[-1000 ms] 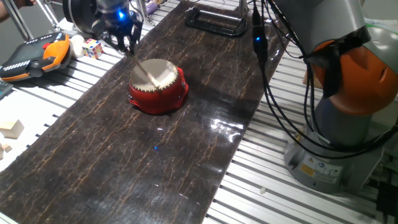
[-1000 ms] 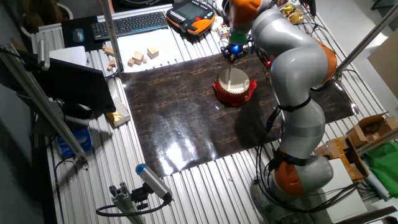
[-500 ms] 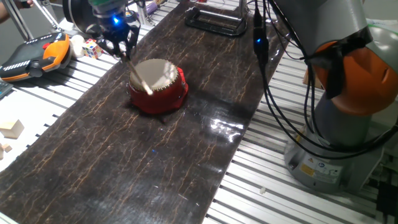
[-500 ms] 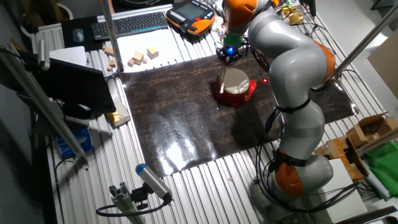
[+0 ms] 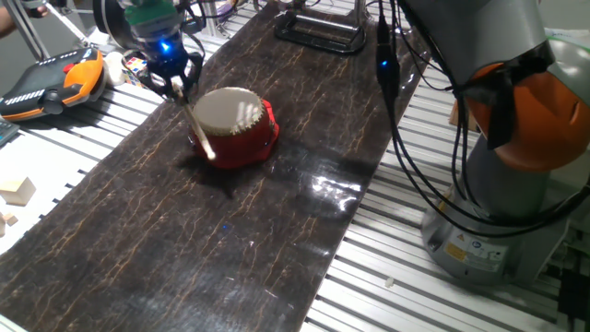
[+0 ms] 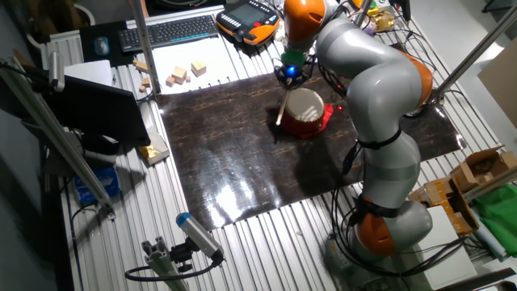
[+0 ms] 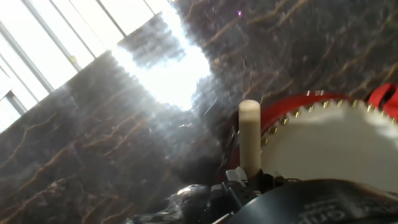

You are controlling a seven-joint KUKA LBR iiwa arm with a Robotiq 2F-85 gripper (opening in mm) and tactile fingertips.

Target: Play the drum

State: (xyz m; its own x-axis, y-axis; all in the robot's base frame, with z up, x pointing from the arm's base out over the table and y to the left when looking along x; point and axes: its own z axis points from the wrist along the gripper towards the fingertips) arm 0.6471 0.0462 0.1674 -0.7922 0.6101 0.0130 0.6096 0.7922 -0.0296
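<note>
The drumstick will go down from my gripper onto the dark marbled mat point(image 5: 203, 196), and I will set it just in front of the red drum. The drumstick now slants down beside the drum.
The drum point(image 5: 236, 123) is red with a cream skin and stands on the dark marbled mat point(image 5: 184, 240). It also shows in the other fixed view point(image 6: 306, 111) and the hand view point(image 7: 329, 143). My gripper point(image 5: 172, 81) is above and to the left of the drum, shut on a pale wooden drumstick point(image 5: 197, 129). The stick slants down beside the drum's left side, its tip off the skin near the mat. In the hand view the stick point(image 7: 249, 134) points out just left of the studded rim. In the other fixed view the gripper point(image 6: 288, 73) is behind the drum.
An orange and black teach pendant point(image 5: 55, 78) and a small cube point(image 5: 135, 65) lie at the far left. Wooden blocks point(image 5: 17, 191) sit at the left edge. A black frame point(image 5: 318, 28) lies at the mat's far end. The robot base point(image 5: 516, 175) and cables point(image 5: 406, 120) are on the right.
My gripper has moved left, away from above the drum. The stick's tip has gone from over the skin to beside the drum's left side.
</note>
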